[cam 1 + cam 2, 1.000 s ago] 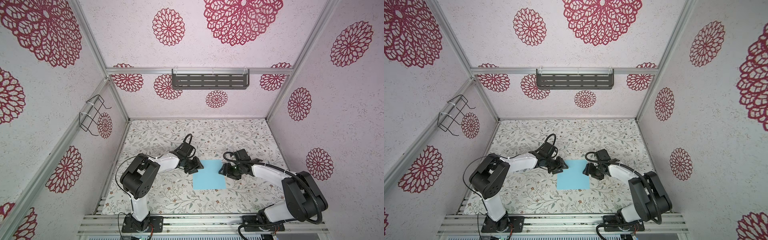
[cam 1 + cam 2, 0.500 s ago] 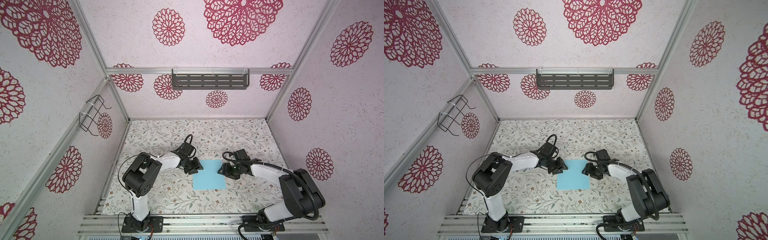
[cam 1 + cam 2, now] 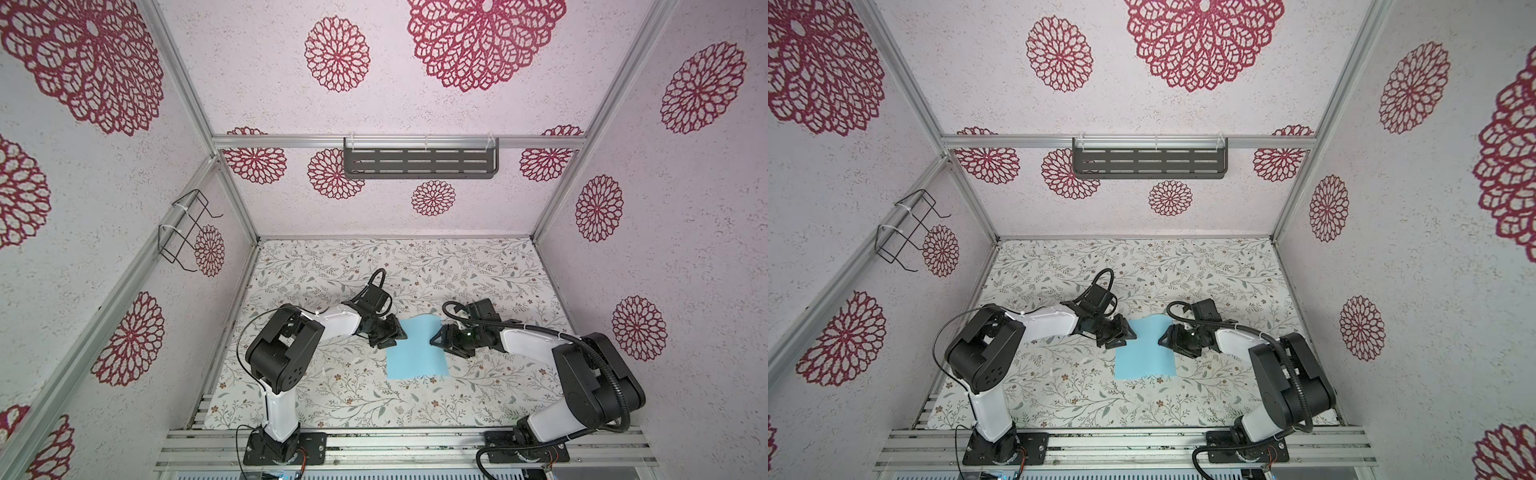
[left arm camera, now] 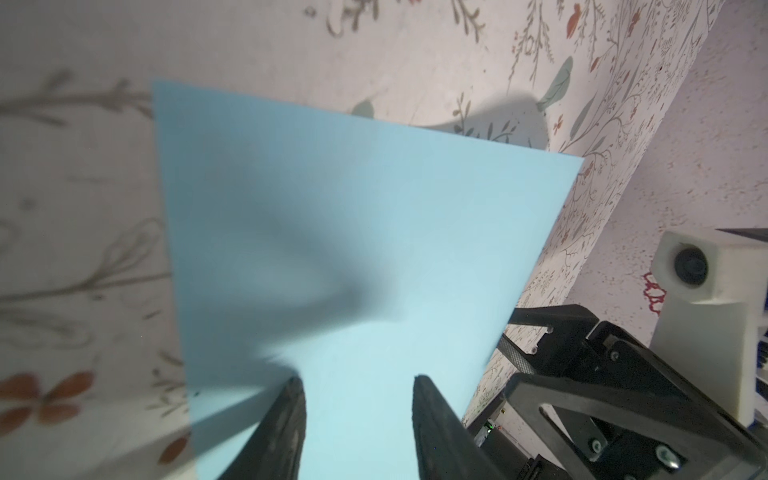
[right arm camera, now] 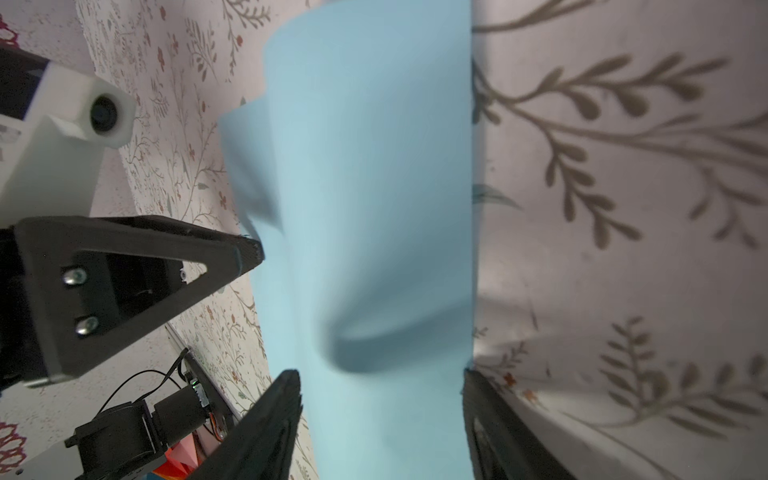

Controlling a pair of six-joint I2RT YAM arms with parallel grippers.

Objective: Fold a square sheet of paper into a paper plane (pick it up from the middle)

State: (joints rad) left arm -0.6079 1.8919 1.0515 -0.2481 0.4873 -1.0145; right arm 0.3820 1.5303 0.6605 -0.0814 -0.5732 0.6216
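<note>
The sheet's middle bows up by my edge-side left gripper, which should pinch the raised middle point(image 3: 418, 339) and lift before folding.
The square sheet of paper point(image 3: 417, 353) point(image 3: 1144, 354) is light blue and lies on the floral table in both top views. Its near half is bowed upward, and its far half is pinched narrower and bowed upward too. My left gripper point(image 3: 400, 336) point(image 3: 1128, 333) stands open at the sheet's left edge, and my right gripper point(image 3: 432, 338) point(image 3: 1161, 338) stands open at its right edge. In the left wrist view the paper point(image 4: 374, 216) runs between the spread fingers of the left gripper point(image 4: 357, 380). In the right wrist view the buckled paper point(image 5: 365, 166) fills the gap of the right gripper point(image 5: 380, 374). No paper plane shows.
A dark slotted shelf point(image 3: 419, 163) hangs on the back wall and a wire basket point(image 3: 187, 230) on the left wall. Aluminium rails point(image 3: 399, 446) carry both arm bases along the front edge. The floral table point(image 3: 478, 266) stretches behind the grippers.
The right gripper has moved left, pushing in the sheet's right edge, and the sheet, flat before, is now buckled upward.
</note>
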